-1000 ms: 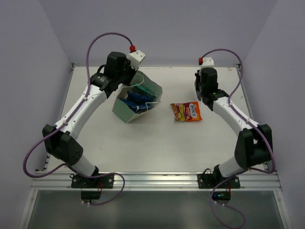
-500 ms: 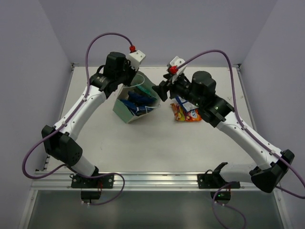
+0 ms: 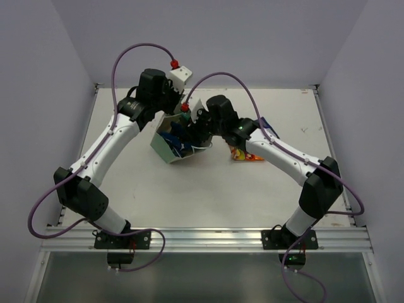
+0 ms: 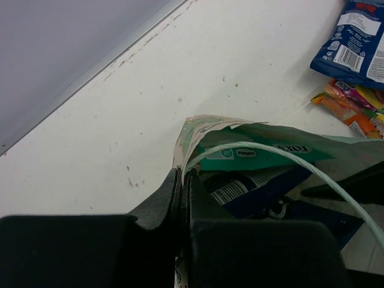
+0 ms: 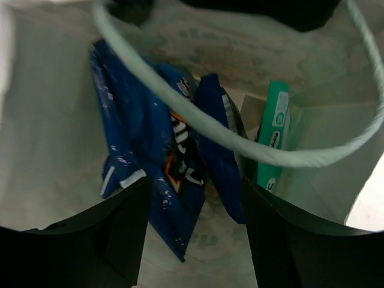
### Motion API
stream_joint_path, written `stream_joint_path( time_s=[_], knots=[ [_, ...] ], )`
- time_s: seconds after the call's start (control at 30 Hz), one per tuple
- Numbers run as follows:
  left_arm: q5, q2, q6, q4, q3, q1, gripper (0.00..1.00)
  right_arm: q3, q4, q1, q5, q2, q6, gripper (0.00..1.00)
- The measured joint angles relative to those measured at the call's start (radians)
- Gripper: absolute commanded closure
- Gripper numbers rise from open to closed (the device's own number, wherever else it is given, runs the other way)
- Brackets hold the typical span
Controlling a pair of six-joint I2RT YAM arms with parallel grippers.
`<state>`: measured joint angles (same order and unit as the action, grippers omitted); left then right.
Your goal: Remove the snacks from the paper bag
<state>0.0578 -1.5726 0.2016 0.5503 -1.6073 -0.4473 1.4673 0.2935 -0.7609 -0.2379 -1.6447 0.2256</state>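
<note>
My right gripper is above the jumbled blue packets while the teal-green packet stands against the bag's side, so next I shift over and take the teal-green packet [image 5: 275, 126] first.
The mint-green paper bag [image 3: 165, 149] lies tilted on the table, its mouth towards the right arm. My left gripper [image 4: 182, 180] is shut on the bag's cream rim [image 4: 198, 129] and holds the bag open; it also shows in the top view [image 3: 165, 115]. My right gripper [image 5: 195, 204] is open inside the bag, its fingers [image 5: 120, 234] on either side of the blue packets [image 5: 180, 174]. A teal-green packet [image 5: 273, 132] stands against the bag's wall. An orange-red-yellow packet [image 3: 243, 154] and a blue packet [image 4: 354, 36] lie on the table outside the bag.
The bag's pale cord handle [image 5: 180, 102] arcs across the mouth just above my right gripper. The right arm [image 3: 278, 151] reaches over the orange packet. The table's back edge and wall [image 4: 72, 48] are close behind the bag.
My right arm has swung from the table's right side over to the bag, and its gripper is now inside the mouth. The left gripper still holds the rim in the same place.
</note>
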Motion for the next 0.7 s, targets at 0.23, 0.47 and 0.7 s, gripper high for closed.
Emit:
stream_joint_path(
  time_s=[0.23, 0.47, 0.7],
  knots=[
    [0.027, 0.017, -0.002, 0.017, 0.000, 0.000, 1.00, -0.020, -0.055, 0.000, 0.161, -0.028, 0.019, 0.34],
    [0.054, 0.028, -0.002, 0.018, 0.002, 0.000, 1.00, -0.020, -0.126, 0.005, 0.309, -0.120, 0.039, 0.38],
    [0.080, 0.029, -0.002, 0.023, 0.002, 0.000, 1.00, -0.020, -0.192, 0.008, 0.374, -0.172, 0.037, 0.43]
  ],
)
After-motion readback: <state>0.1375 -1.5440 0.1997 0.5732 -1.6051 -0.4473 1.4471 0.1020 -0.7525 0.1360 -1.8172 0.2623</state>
